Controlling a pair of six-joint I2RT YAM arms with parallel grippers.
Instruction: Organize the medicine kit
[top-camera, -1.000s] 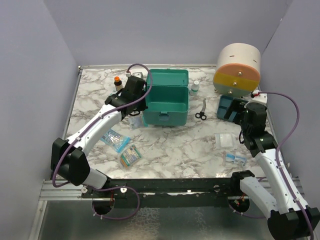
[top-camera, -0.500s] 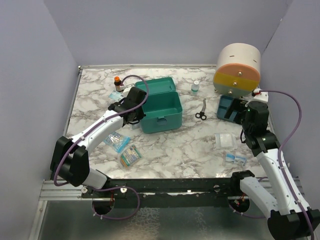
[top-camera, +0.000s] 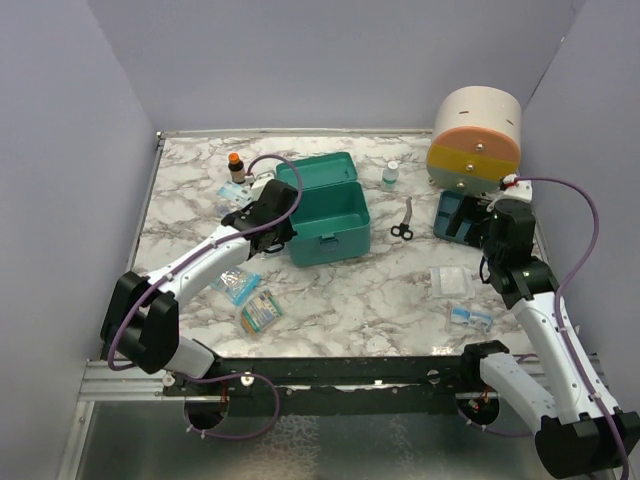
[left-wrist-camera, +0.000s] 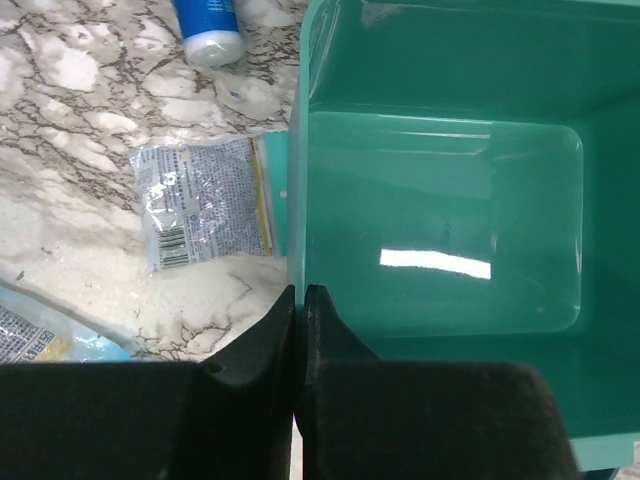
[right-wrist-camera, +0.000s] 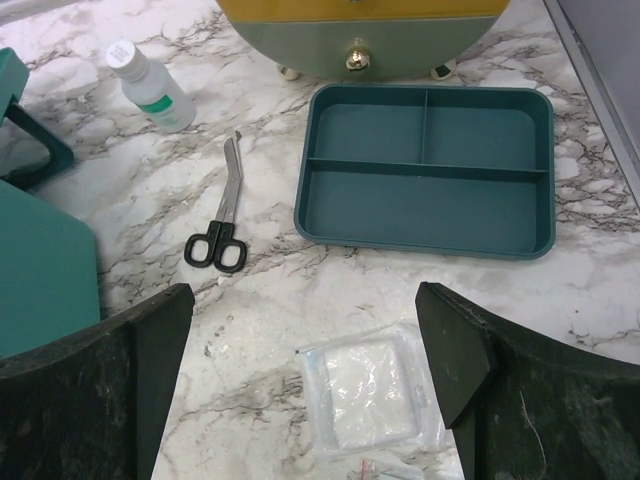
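My left gripper is going to release the medicine kit, set straight on the table (top-camera: 339, 228) (left-wrist-camera: 505, 175) next to the black-handled scissors.
The medicine kit (top-camera: 325, 212) is a teal box standing open at the table's middle, turned a little askew. Its inside (left-wrist-camera: 440, 240) is empty. My left gripper (top-camera: 280, 218) is shut on the kit's left wall, one finger inside and one outside (left-wrist-camera: 299, 292). My right gripper (top-camera: 497, 232) hangs open and empty above the right side of the table, over a clear packet of white gauze (right-wrist-camera: 375, 390), which also shows in the top view (top-camera: 450, 280).
A shallow teal tray (right-wrist-camera: 430, 170), black-handled scissors (right-wrist-camera: 222, 225) and a white bottle (right-wrist-camera: 150, 88) lie ahead of the right gripper. A round drawer unit (top-camera: 477, 140) stands back right. Packets (top-camera: 236, 283) (top-camera: 260, 312) (left-wrist-camera: 205, 205) and an orange-capped bottle (top-camera: 236, 165) lie left.
The kit has slid toward the front and turned, with my left gripper holding its left wall. The right arm has barely moved.
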